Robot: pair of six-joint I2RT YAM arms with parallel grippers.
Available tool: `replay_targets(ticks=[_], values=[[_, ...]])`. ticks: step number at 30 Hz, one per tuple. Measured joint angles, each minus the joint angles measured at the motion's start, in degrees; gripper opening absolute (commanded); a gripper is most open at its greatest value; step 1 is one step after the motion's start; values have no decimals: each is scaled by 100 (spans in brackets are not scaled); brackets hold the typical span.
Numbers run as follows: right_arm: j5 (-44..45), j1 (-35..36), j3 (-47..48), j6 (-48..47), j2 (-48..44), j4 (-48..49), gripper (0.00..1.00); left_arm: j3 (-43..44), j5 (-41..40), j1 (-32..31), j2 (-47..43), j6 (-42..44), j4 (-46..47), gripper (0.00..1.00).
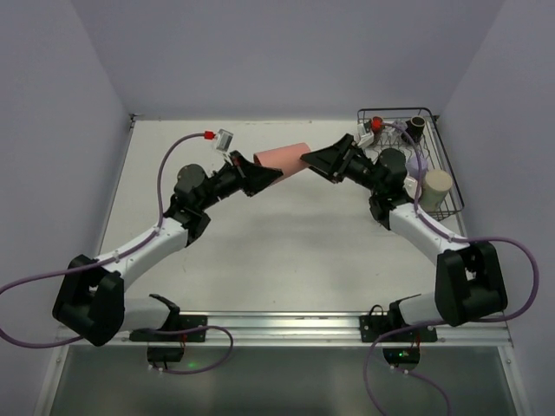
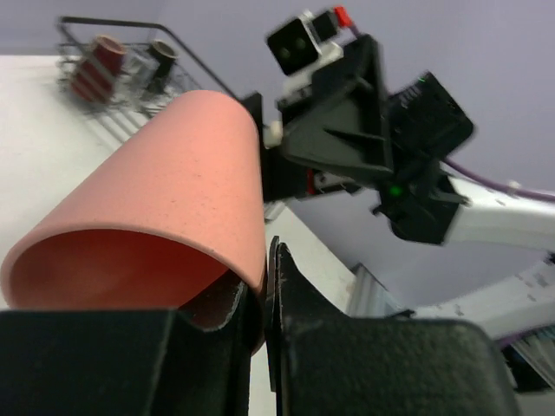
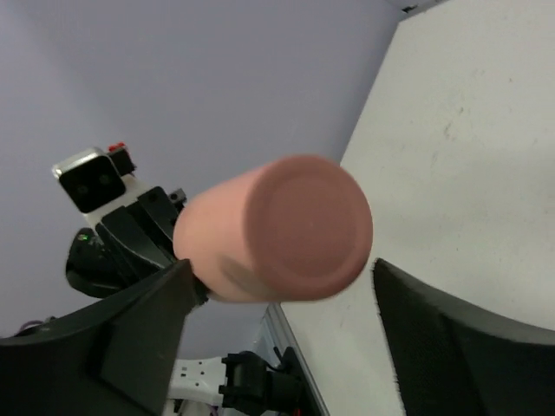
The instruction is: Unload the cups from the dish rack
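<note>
Next, my left gripper releases the salmon-red tumbler on the table's bare back area (image 1: 197, 181), well across from the dish rack.
The salmon-red tumbler (image 1: 282, 158) hangs on its side in mid-air over the back middle of the table, between both arms. My left gripper (image 1: 260, 173) is shut on its rim; one finger sits inside the mouth and one outside (image 2: 267, 295). The tumbler's wall (image 2: 156, 217) fills the left middle of the left wrist view. My right gripper (image 1: 310, 160) stands open at the tumbler's base (image 3: 299, 227), its fingers (image 3: 147, 321) spread to either side with gaps showing. The black wire dish rack (image 1: 450, 178) at the back right holds a cream mug (image 1: 435, 186), a dark brown mug (image 1: 415, 128) and an orange-lined mug (image 1: 376, 126).
The right arm's wrist lies over the rack's left half. In the left wrist view the rack (image 2: 104, 22) shows far off with a reddish mug (image 2: 97, 62) and a dark one (image 2: 161, 55). Grey walls close the table's back and sides.
</note>
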Motion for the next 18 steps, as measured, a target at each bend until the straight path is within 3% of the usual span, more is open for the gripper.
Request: replay_targets(ticks=[4, 10, 18], values=[[192, 186, 28, -640, -155, -1049, 99, 713, -1121, -57, -48, 723, -1449, 0], [970, 221, 33, -1639, -907, -2573, 99, 2612, -2811, 90, 522, 1683, -3851, 0], [1716, 299, -278, -2721, -1596, -3807, 99, 4577, -3722, 1040, 2256, 2494, -6679, 0]])
